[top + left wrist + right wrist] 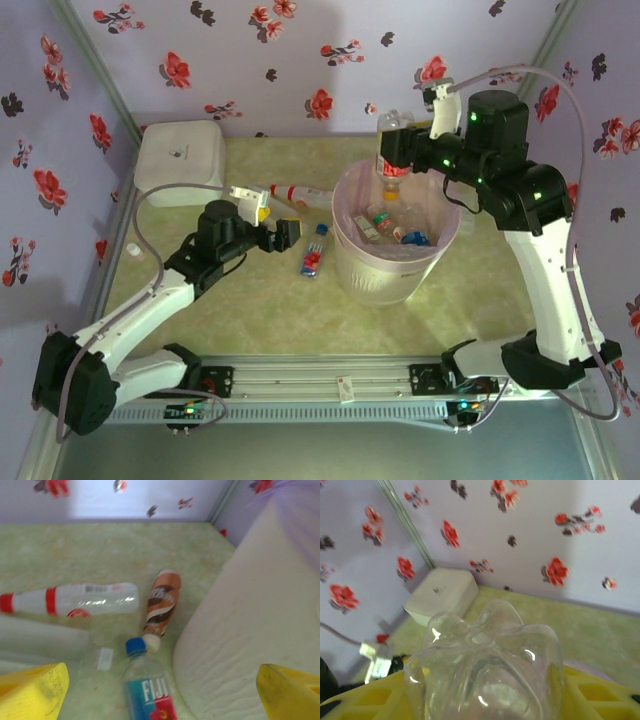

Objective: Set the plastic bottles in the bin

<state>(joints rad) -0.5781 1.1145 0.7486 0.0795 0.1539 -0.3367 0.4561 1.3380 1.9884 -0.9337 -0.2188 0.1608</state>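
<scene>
Next, my right gripper sets the clear plastic bottle free inside the bin (389, 234), so that it ends up close beside the blue-labelled bottle.
My right gripper (398, 156) is shut on a clear plastic bottle (391, 128), held neck down over the back rim of the bin (345, 215). In the right wrist view its ribbed base (485, 665) sits between my yellow fingers (365, 700). Several bottles (395, 226) lie inside the bin. My left gripper (279, 226) is open just left of the bin, low over the table. Between its yellow fingers (32, 690) lies a blue-capped Fiji bottle (145, 685), untouched. Beyond it lie a brown-labelled bottle (161, 602) and a clear bottle with red bands (75, 600).
A white rounded lidded box (180, 160) sits at the back left corner. The bin's ribbed wall (250, 620) stands close on the right of my left gripper. Flowered walls close in the back and both sides. A rail (340, 385) runs along the near edge.
</scene>
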